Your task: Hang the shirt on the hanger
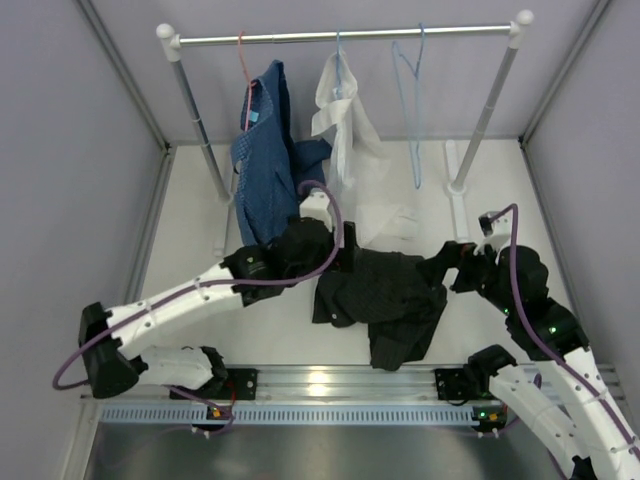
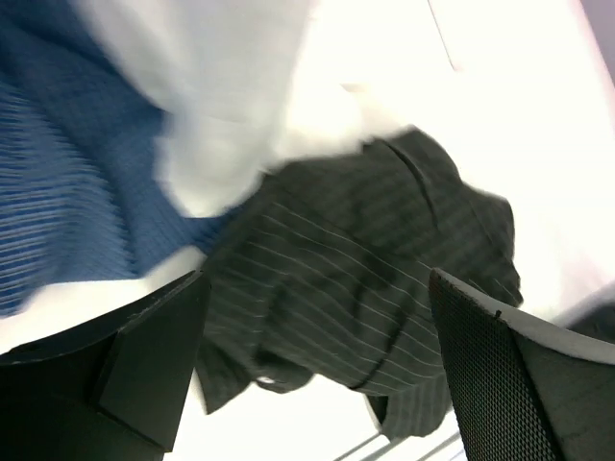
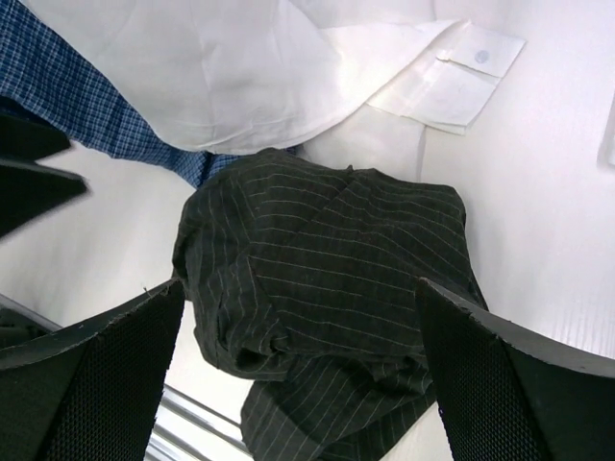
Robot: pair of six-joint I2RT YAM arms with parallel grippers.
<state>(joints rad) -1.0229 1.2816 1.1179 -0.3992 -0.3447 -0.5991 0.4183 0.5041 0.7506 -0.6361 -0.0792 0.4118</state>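
Note:
The robot's right gripper should next close on the edge of the black pinstriped shirt (image 1: 327, 299) (image 3: 221, 291) below the left gripper, near the blue patterned shirt.
The black pinstriped shirt (image 1: 385, 300) lies crumpled on the white table between my two grippers. It also shows in the left wrist view (image 2: 365, 279) and in the right wrist view (image 3: 327, 288). The light-blue wire hanger (image 1: 410, 75) hangs empty on the rail at the back right. My left gripper (image 1: 335, 250) is open at the shirt's left edge, above it. My right gripper (image 1: 450, 265) is open at the shirt's right edge. Neither gripper holds anything.
A blue patterned shirt (image 1: 265, 160) hangs on a red-orange hanger (image 1: 243, 60) at the rail's left. A white shirt (image 1: 345, 110) hangs mid-rail, its sleeve (image 1: 395, 225) trailing on the table. The rail's posts (image 1: 200, 130) stand on both sides.

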